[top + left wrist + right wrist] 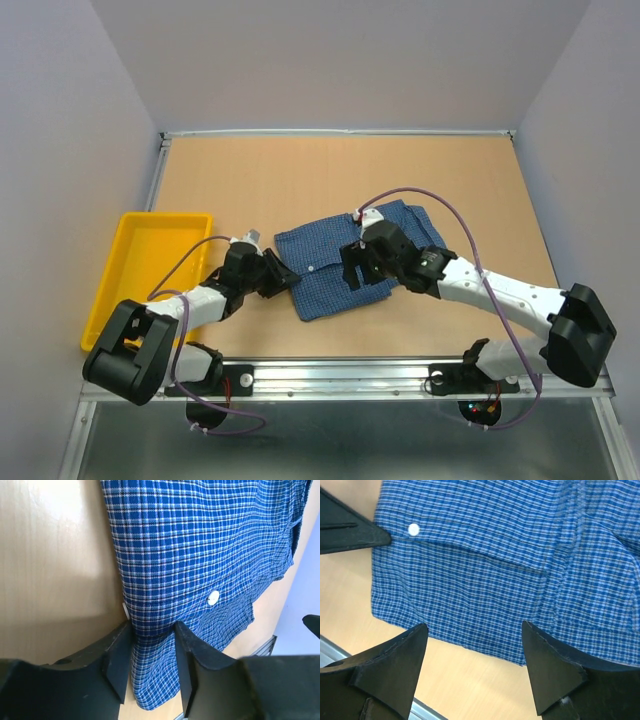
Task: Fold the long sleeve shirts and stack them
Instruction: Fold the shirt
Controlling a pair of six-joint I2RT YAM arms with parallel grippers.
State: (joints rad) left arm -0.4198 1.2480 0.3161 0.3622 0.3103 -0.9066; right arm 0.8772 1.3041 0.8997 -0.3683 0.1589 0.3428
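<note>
Next, I pinch the shirt's side edge (376, 589) by the shirt's near corner with my right gripper, because my left gripper holds the shirt's side beside the button and leaves that corner loose.
One blue finely checked long sleeve shirt (318, 285) lies folded in a rough rectangle at the table's middle. My left gripper (287, 277) is at its left edge. In the left wrist view the gripper (152, 630) is closed on a bunched fold of the shirt (200, 545), with a white button (213, 598) just beyond. My right gripper (365, 275) hovers over the shirt's near part. In the right wrist view it (475, 627) is open and empty, straddling the shirt's near edge (470, 580). A left fingertip (350, 530) shows beside the button (413, 529).
A yellow tray (150, 270) stands at the table's left edge, close behind the left arm. A metal rail (350, 375) runs along the near edge. Grey walls close in the back and both sides.
</note>
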